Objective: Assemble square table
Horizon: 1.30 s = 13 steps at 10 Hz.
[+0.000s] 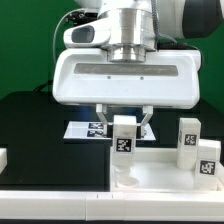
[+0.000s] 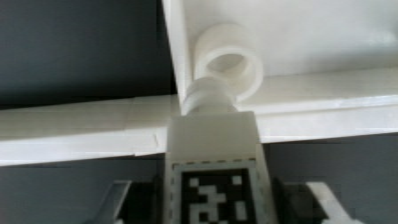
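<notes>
I should let go of the white table leg with my gripper, upright in the round corner hole of the white tabletop (image 1: 123, 182) (image 2: 226, 66). The leg now hangs over the tabletop's near corner.
My gripper (image 1: 123, 132) is shut on a white table leg (image 1: 123, 142) that hangs upright, its black-and-white tag facing the camera. The leg is over the near corner of the white square tabletop (image 1: 160, 181). In the wrist view the leg (image 2: 217, 150) runs out from between the two fingers (image 2: 121, 202). Its narrow end points at a raised round corner hole (image 2: 230, 66) in the tabletop (image 2: 302, 30). Whether the tip touches the ring I cannot tell. Two more tagged legs (image 1: 187, 134) (image 1: 208, 160) stand upright at the exterior view's right.
The marker board (image 1: 92, 129) lies flat on the black table behind the gripper. A small white part (image 1: 3, 157) sits at the left edge of the exterior view. A separate white rail beside the tabletop (image 2: 89, 125) crosses the wrist view.
</notes>
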### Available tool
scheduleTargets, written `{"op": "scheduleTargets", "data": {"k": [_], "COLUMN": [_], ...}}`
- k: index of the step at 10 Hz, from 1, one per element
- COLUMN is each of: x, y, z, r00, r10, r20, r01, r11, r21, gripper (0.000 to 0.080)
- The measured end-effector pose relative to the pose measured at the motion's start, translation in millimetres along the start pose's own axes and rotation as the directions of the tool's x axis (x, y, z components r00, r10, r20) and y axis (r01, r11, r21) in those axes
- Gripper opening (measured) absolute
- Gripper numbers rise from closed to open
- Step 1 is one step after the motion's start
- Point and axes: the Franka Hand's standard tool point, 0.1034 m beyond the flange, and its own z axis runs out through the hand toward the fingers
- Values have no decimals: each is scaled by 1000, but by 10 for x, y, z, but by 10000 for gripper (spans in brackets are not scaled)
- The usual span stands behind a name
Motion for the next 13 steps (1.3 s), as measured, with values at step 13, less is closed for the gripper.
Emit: {"op": "scheduleTargets", "data": {"k": [13], "x": [-146], "y": [0], "z": [215], "r00": [998], "r10": [3], "r20": [-60], "r01": [-6], "r11": [999], "r21": [-49], "gripper": [284]}}
